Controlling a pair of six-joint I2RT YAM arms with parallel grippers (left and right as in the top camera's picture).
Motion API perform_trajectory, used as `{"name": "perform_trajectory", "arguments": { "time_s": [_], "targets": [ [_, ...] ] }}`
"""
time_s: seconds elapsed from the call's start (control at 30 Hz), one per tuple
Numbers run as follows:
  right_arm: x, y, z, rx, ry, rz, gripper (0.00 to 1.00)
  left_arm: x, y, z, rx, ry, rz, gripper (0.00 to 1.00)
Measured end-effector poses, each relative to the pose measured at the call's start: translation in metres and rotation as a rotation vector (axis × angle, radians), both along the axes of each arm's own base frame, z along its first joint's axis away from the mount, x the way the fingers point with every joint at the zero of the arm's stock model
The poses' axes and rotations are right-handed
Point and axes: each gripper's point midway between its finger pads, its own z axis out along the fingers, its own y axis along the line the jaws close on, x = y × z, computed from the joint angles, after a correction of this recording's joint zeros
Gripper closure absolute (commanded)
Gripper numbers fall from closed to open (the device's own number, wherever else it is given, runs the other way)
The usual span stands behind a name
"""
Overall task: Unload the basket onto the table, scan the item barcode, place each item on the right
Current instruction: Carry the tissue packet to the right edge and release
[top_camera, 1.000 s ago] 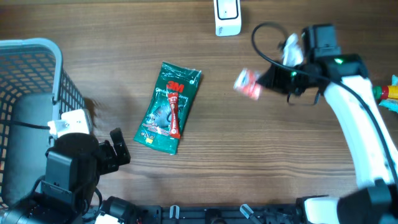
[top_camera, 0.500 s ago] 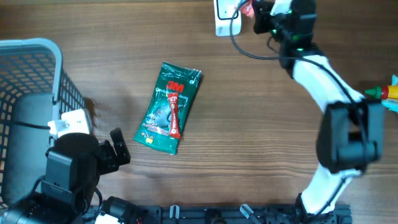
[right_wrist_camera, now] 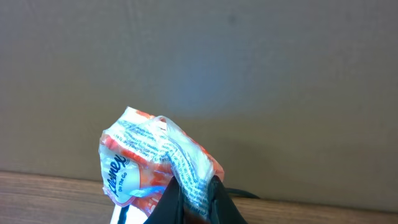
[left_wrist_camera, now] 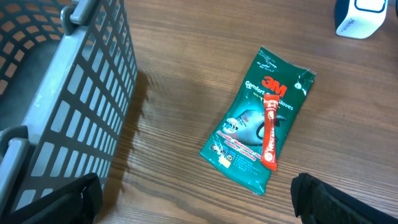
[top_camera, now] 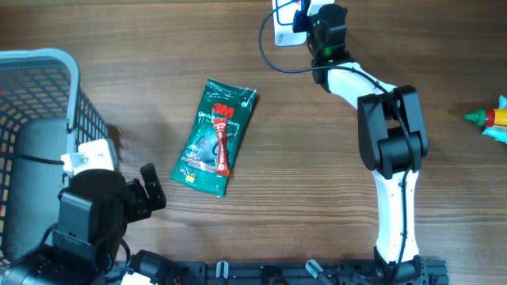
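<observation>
Next, I let go of the Kleenex tissue pack with my right gripper on the bare wood (top_camera: 480, 100) just beyond the green tip of the bottle.
A crumpled orange-and-white Kleenex tissue pack (right_wrist_camera: 148, 163) is pinched between the fingers of my right gripper (right_wrist_camera: 196, 198), which is shut on it. In the overhead view the right gripper (top_camera: 307, 13) holds the pack (top_camera: 301, 6) at the table's far edge, right over the white barcode scanner (top_camera: 283, 30). A blue glow shows on the pack's underside. My left gripper (left_wrist_camera: 199, 202) stands open over bare wood near the front left, with nothing between its fingers. It appears in the overhead view too, left gripper (top_camera: 147, 191).
A green 3M gloves packet (top_camera: 215, 136) lies flat mid-table, also in the left wrist view (left_wrist_camera: 261, 124). A grey plastic basket (top_camera: 47, 59) stands at the left. A small green, red and yellow item (top_camera: 489, 119) sits at the right edge. The right arm's own black cable (top_camera: 273, 59) loops nearby.
The right arm has swung from the right middle of the table to the far edge, carrying the tissue pack over the scanner. The left arm has not moved.
</observation>
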Motion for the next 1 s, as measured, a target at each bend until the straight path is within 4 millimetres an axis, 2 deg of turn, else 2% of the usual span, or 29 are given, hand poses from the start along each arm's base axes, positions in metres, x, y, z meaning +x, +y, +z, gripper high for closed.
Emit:
{"name": "perform_trajectory", "arguments": {
  "time_s": [0.13,0.17,0.23,0.27,0.3,0.37,0.43,0.47,0.53,0.63,0.67,0.7,0.73,0.8,0.83,0.87,0.9,0.97,1.0],
  "targets": [
    [-0.002,-0.004,-0.004,0.020,0.050,-0.013,0.96,0.000,0.000,0.000,0.000,0.000,0.000,0.00],
    [-0.004,-0.008,0.000,0.016,0.078,-0.019,0.96,0.000,0.000,0.000,0.001,0.001,0.000,0.00],
    [-0.013,-0.028,0.026,0.006,0.144,-0.052,0.95,0.000,0.000,0.000,0.000,-0.001,0.000,0.00],
    [-0.024,-0.049,0.051,0.002,0.182,-0.101,0.96,0.001,0.000,0.000,-0.001,-0.003,0.000,0.00],
    [-0.036,-0.076,0.089,0.005,0.175,-0.164,0.95,0.000,0.000,0.000,-0.001,-0.002,0.000,0.00],
    [-0.072,-0.134,0.135,-0.024,0.234,-0.326,0.96,0.000,0.000,0.000,0.001,0.001,0.000,0.00],
    [-0.114,-0.190,0.160,-0.058,0.302,-0.485,0.95,0.000,0.000,0.000,0.000,-0.001,0.000,0.00],
    [-0.135,-0.215,0.159,-0.080,0.368,-0.556,0.95,0.000,0.000,0.000,0.000,0.000,0.000,0.00],
    [-0.174,-0.268,0.140,-0.095,0.511,-0.701,0.95,0.000,0.000,0.000,-0.001,-0.002,0.000,0.00],
    [-0.211,-0.345,0.106,-0.035,0.629,-0.902,0.96,0.000,0.000,0.000,-0.001,-0.003,0.000,0.00],
    [-0.223,-0.378,0.088,-0.004,0.656,-0.982,0.95,0.000,0.000,0.000,-0.001,-0.003,0.000,0.00],
    [-0.233,-0.413,0.059,0.021,0.699,-1.061,0.95,0.000,0.000,0.001,-0.001,-0.004,0.000,0.00],
    [-0.236,-0.427,0.041,0.030,0.730,-1.091,0.95,0.000,0.000,0.000,0.000,-0.002,0.000,0.00],
    [-0.249,-0.455,-0.014,0.060,0.845,-1.132,0.95,0.000,0.000,0.000,-0.001,-0.003,0.000,0.00],
    [-0.256,-0.462,-0.041,0.079,0.905,-1.135,0.95,0.000,0.000,0.000,-0.001,-0.002,0.000,0.00],
    [-0.260,-0.465,-0.057,0.095,0.934,-1.133,0.95,0.000,0.000,0.001,-0.001,-0.003,0.000,0.00],
    [-0.259,-0.466,-0.066,0.108,0.945,-1.125,0.90,0.000,0.000,0.000,-0.001,-0.003,0.000,0.00],
    [-0.253,-0.466,-0.070,0.129,0.930,-1.113,0.33,0.000,0.000,0.000,-0.001,-0.003,0.000,0.00],
    [-0.251,-0.467,-0.069,0.137,0.917,-1.115,0.12,0.000,0.000,0.000,-0.001,-0.003,0.000,0.00]
  ]
}}
